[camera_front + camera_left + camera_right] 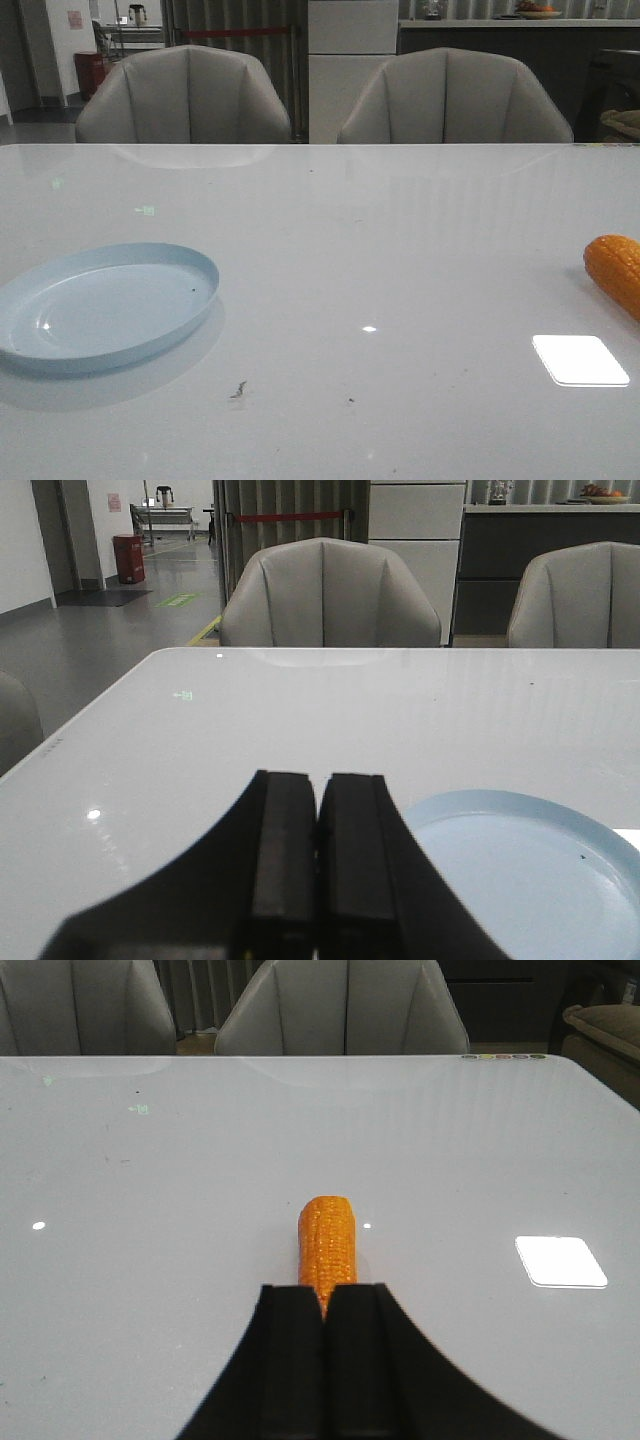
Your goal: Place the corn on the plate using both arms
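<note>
The pale blue plate is next for my left gripper. It should go there and close on the plate's rim (14,283) (408,811), on the side farthest from the orange corn.
The pale blue plate (100,320) lies flat and bare on the white table at the front left. The orange corn (615,270) lies on the table at the far right edge of the front view, partly cut off. Neither arm shows in the front view. In the left wrist view my left gripper (319,780) is shut with nothing between its fingers, and the plate (520,880) lies just beside it. My right gripper (325,1292) is shut too. The corn (326,1235) lies lengthwise just beyond its fingertips, which hide the cob's near end.
Two grey chairs (185,95) (455,100) stand behind the table's far edge. A bright square light reflection (580,360) sits on the tabletop near the corn. A small dark smudge (238,390) marks the table in front of the plate.
</note>
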Tool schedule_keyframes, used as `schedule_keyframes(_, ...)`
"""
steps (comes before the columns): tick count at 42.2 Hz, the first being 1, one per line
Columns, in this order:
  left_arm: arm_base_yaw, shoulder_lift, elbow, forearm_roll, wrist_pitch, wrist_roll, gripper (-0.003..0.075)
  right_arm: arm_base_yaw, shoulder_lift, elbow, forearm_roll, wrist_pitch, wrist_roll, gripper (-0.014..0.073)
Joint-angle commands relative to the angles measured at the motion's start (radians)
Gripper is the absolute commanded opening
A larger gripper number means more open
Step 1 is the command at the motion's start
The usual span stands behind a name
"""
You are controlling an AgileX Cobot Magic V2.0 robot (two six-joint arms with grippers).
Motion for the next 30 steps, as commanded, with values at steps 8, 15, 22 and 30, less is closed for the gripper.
schedule_keyframes(8, 0.002, 0.002, 0.036, 0.001, -0.106, -0.009, 0.0094, -0.007, -0.020, -0.024, -0.006, -0.092, -0.009, 0.0028)
schedule_keyframes(15, 0.003, 0.002, 0.036, 0.001, -0.106, -0.009, 0.0094, -0.007, -0.020, -0.024, -0.006, -0.092, -0.009, 0.0028)
schedule_keyframes(22, 0.003, 0.002, 0.036, 0.001, -0.106, -0.009, 0.0094, -0.007, -0.020, -0.024, -0.006, -0.092, -0.009, 0.0028)
schedule_keyframes(30, 0.003, 0.002, 0.036, 0.001, -0.142, -0.009, 0.0094, -0.007, -0.020, -0.024, -0.006, -0.096, -0.009, 0.0028)
